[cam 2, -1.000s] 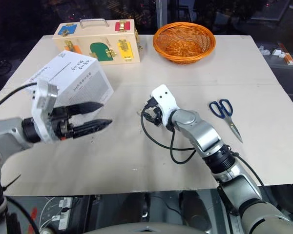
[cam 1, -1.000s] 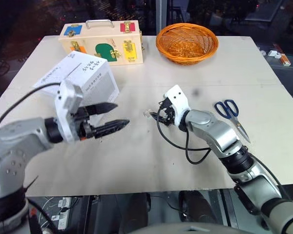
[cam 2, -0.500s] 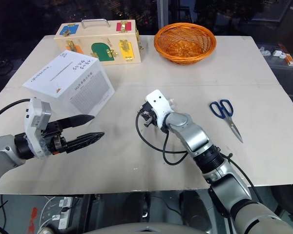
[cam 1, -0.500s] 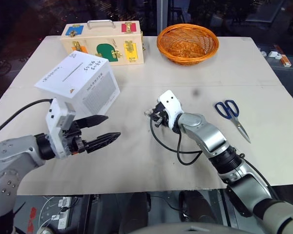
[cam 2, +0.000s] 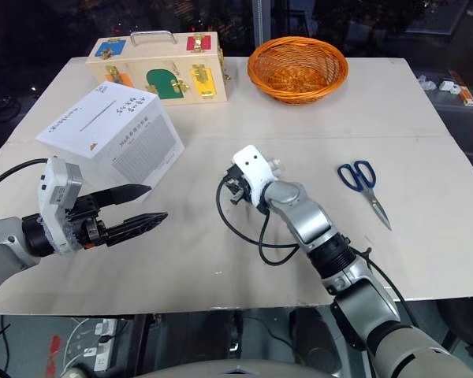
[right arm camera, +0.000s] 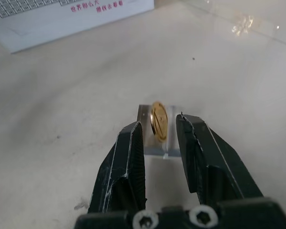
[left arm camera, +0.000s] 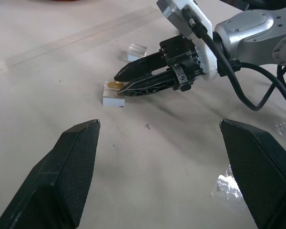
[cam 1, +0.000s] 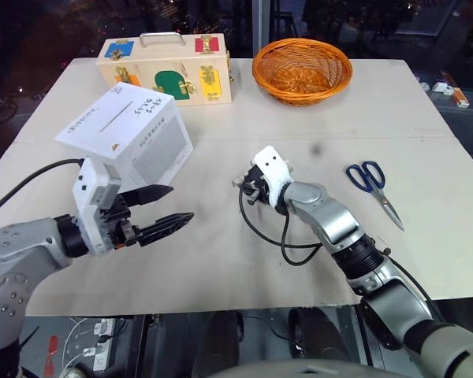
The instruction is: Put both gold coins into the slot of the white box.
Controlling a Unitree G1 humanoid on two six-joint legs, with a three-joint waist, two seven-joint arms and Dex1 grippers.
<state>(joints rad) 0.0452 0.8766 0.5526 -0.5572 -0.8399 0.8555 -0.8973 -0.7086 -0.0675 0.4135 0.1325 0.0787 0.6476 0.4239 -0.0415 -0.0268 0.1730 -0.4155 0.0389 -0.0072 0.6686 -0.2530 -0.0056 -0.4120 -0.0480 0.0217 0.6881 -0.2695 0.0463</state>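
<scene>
My left gripper should grip the gold coin's free edge (cam 1: 240,181) (left arm camera: 110,85), across from my right gripper's fingers, to take over the coin for the white box.
The white box (cam 1: 126,134) sits tilted at the left of the table, its dark slot (cam 1: 114,116) on the upper face. One gold coin (right arm camera: 158,121) stands on edge on a small clear block (left arm camera: 113,95) near the table's middle. My right gripper (cam 1: 248,191) is low over the table with its jaws narrowly open; the fingertips (right arm camera: 133,131) flank the coin, and a gap shows on each side. A second clear block (left arm camera: 137,50) lies just beyond; it is empty. My left gripper (cam 1: 181,202) hovers wide open and empty in front of the box.
A wooden case (cam 1: 165,67) with coloured latches and an orange basket (cam 1: 302,69) stand at the back. Blue-handled scissors (cam 1: 372,185) lie to the right. A black cable (cam 1: 268,236) loops on the table below my right wrist.
My left gripper sank a little and drew back to the left, still open. My right gripper edged left onto the coin and its jaws narrowed.
</scene>
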